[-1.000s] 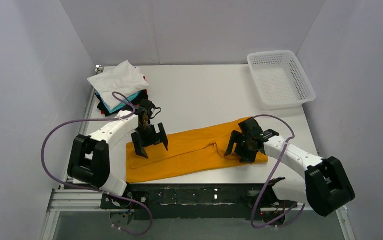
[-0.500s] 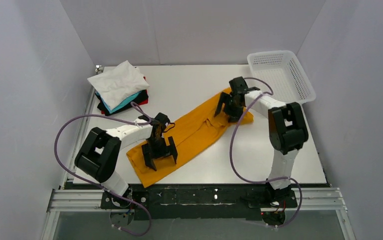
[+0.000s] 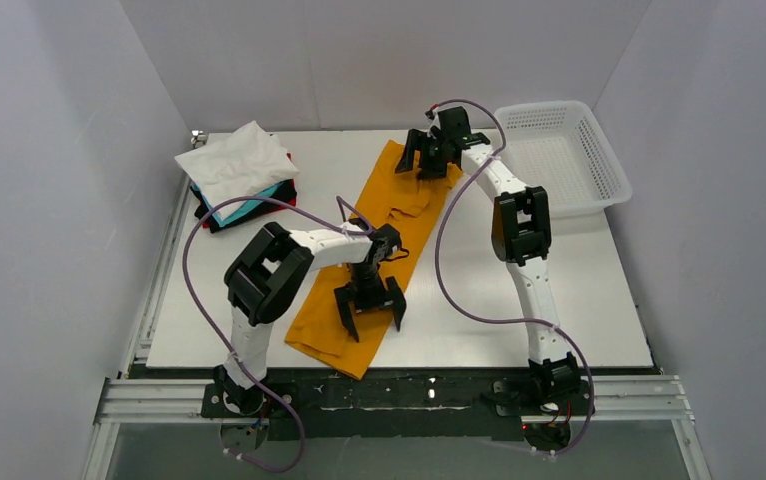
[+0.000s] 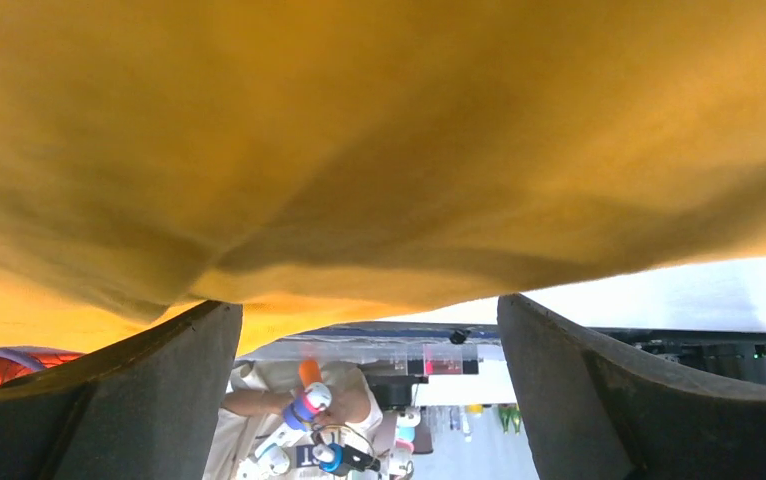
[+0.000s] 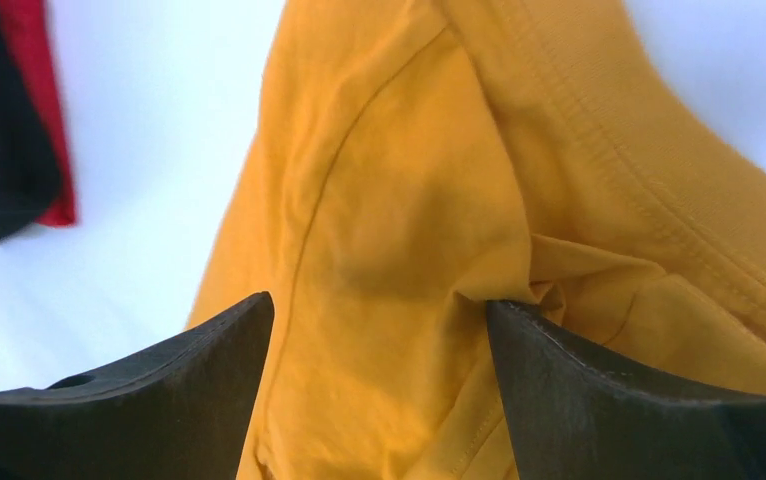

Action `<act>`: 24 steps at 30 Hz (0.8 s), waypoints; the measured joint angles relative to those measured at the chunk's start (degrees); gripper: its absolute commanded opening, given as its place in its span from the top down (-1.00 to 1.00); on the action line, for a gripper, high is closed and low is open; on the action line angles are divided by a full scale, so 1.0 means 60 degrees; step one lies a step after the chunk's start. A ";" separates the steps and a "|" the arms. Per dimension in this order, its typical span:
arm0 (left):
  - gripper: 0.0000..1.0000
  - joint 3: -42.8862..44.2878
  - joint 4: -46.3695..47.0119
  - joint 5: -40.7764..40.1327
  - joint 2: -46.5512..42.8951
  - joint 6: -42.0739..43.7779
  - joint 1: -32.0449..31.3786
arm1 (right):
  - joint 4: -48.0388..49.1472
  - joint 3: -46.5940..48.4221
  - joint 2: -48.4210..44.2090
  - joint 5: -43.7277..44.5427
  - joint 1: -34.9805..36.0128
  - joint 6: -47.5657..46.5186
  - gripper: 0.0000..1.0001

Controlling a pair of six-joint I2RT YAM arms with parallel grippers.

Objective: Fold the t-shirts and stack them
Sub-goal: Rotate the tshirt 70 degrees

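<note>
The robot's left gripper should close on the near-end corner [image 3: 289, 339] of the orange-yellow shirt, on the side toward the folded stack.
The orange-yellow shirt [image 3: 400, 215], folded into a long strip, lies on the white table, running from the near centre to the far centre. My left gripper [image 3: 371, 318] is open, its fingers spread and resting on the strip's near end; the cloth [image 4: 359, 130] fills the left wrist view above my fingers [image 4: 139, 400]. My right gripper [image 3: 425, 166] is open, its fingers spread on the strip's far end; a seam and folds of the shirt [image 5: 409, 200] lie between them. The folded stack [image 3: 237, 165], white on top over teal, black and red, sits at the far left.
A white mesh basket [image 3: 559, 155] stands at the far right corner. The stack's black and red edges show in the right wrist view [image 5: 19, 120]. The table's front edge and metal rail [image 3: 409, 385] lie just beyond the shirt's near end.
The shirt has swung from lying across the near table to pointing toward the back. My right gripper moved far back with its end; my left gripper moved right and nearer.
</note>
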 measured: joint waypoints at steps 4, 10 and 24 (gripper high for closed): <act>-0.96 0.0550 -0.0044 0.0164 0.0364 -0.0375 -0.0605 | 0.1155 0.0885 0.0707 -0.1213 -0.0033 0.0820 -0.75; -0.97 0.0430 0.0750 0.0368 0.0098 -0.0914 -0.1009 | 0.1993 0.0965 0.0984 -0.1963 -0.0036 0.1115 -0.80; -0.97 0.0816 0.3184 -0.0984 -0.1249 0.0197 -0.1825 | 0.0532 0.0382 -0.1953 -0.0528 -0.0386 -0.0160 -0.84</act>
